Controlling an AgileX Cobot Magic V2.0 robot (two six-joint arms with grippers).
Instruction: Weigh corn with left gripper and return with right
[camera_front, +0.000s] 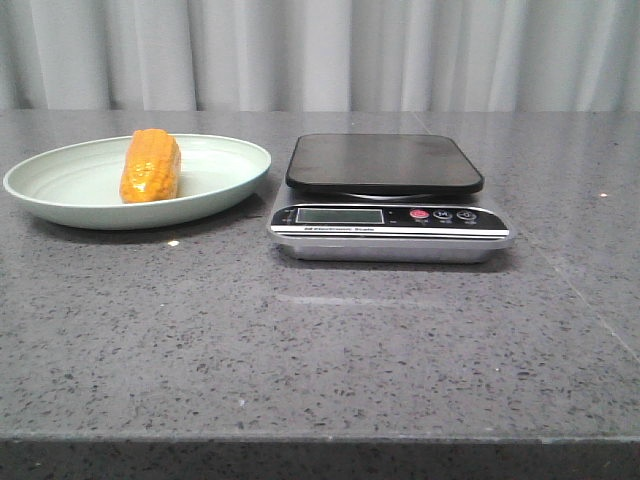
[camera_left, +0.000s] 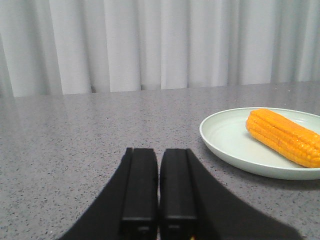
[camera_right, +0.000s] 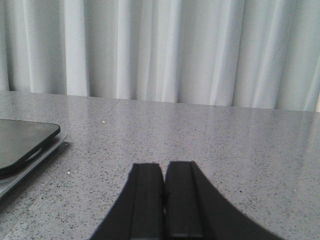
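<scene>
The corn on the pale green plate is next for my left gripper, which should go to it and close across the corn's middle (camera_front: 151, 168) (camera_left: 285, 137), with one finger on each long side.
The corn (camera_front: 150, 166), a short orange-yellow cob, lies on the pale green plate (camera_front: 60, 190) at the left of the table; it also shows in the left wrist view (camera_left: 282, 137) on the plate (camera_left: 227, 137). The kitchen scale (camera_front: 388, 222) with a black platform (camera_front: 384, 162) stands beside the plate, nothing on it; its edge shows in the right wrist view (camera_right: 22, 145). My left gripper (camera_left: 159, 150) is shut and empty, low over the table, short of the plate. My right gripper (camera_right: 164, 165) is shut and empty, off to the side of the scale. Neither gripper shows in the front view.
The grey speckled stone table (camera_front: 320, 340) runs to a front edge near the bottom of the front view. A pale curtain (camera_front: 320, 50) hangs behind the table's far edge.
</scene>
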